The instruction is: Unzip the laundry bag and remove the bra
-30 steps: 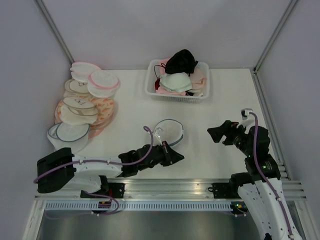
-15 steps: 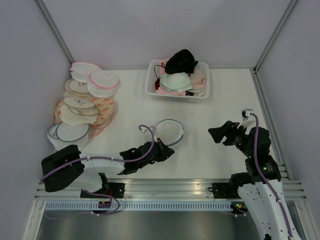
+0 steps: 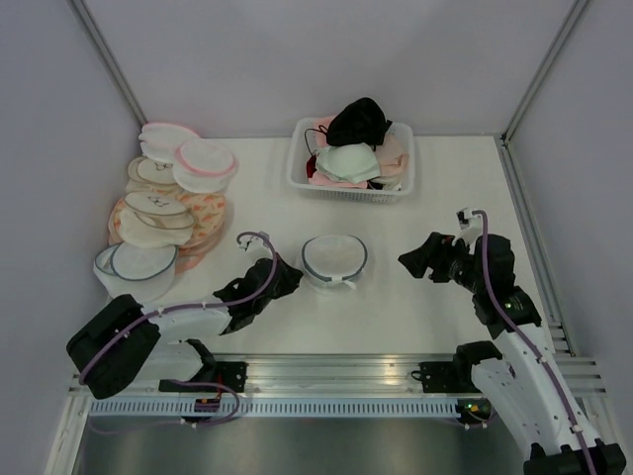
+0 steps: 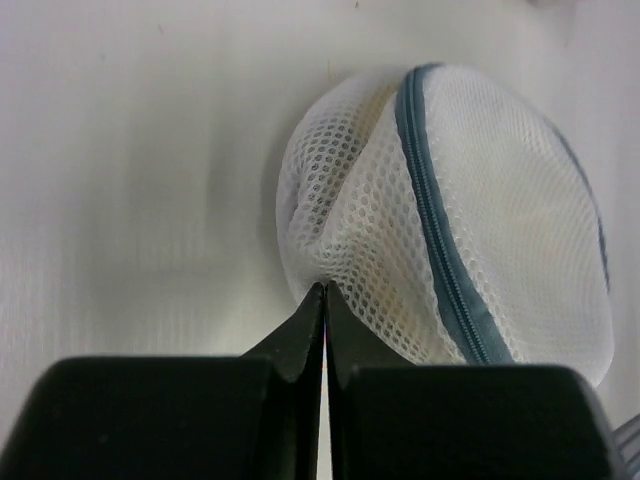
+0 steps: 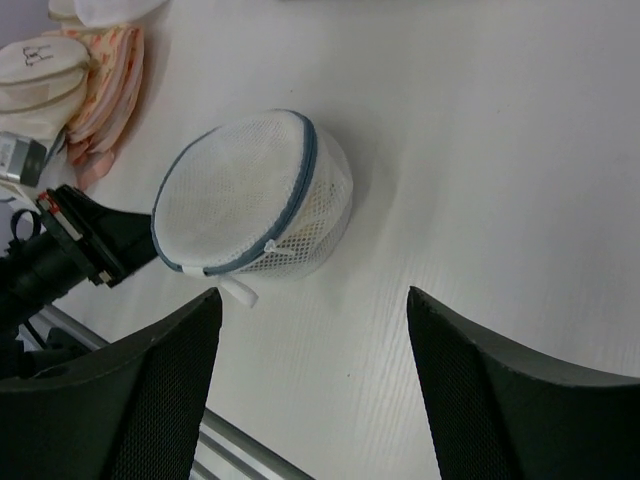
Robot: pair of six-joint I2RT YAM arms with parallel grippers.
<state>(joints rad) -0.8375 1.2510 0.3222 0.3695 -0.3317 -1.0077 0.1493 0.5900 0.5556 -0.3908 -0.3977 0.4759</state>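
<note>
Next, my left gripper opens and takes the blue-grey zipper rim (image 4: 452, 275) before unzipping the laundry bag, since it is pinching a loose fold of mesh beside the zipper.
The laundry bag (image 3: 334, 259), a round white mesh pouch with a blue-grey zipper rim (image 4: 440, 250), lies on the table between the arms. My left gripper (image 3: 293, 276) is at its left edge. Its jaws are shut on a loose fold of the mesh, and the tips (image 4: 325, 291) are just beside the zipper. A faint yellow tint shows through the mesh, but the bra itself is hidden inside. A white zipper tab (image 5: 240, 291) sticks out on the bag's near side. My right gripper (image 3: 410, 261) hovers to the right of the bag, open (image 5: 312, 295) and holding nothing.
A pile of round pink-rimmed and orange-patterned bags (image 3: 163, 213) fills the left side. A white basket (image 3: 398, 188) of bras stands at the back. The metal rail (image 3: 326, 371) runs along the near edge. Walls close off the left, back and right.
My left gripper has swung from the bag's near side to its left edge. The bag now lies domed and flat. The right gripper has edged toward the bag.
</note>
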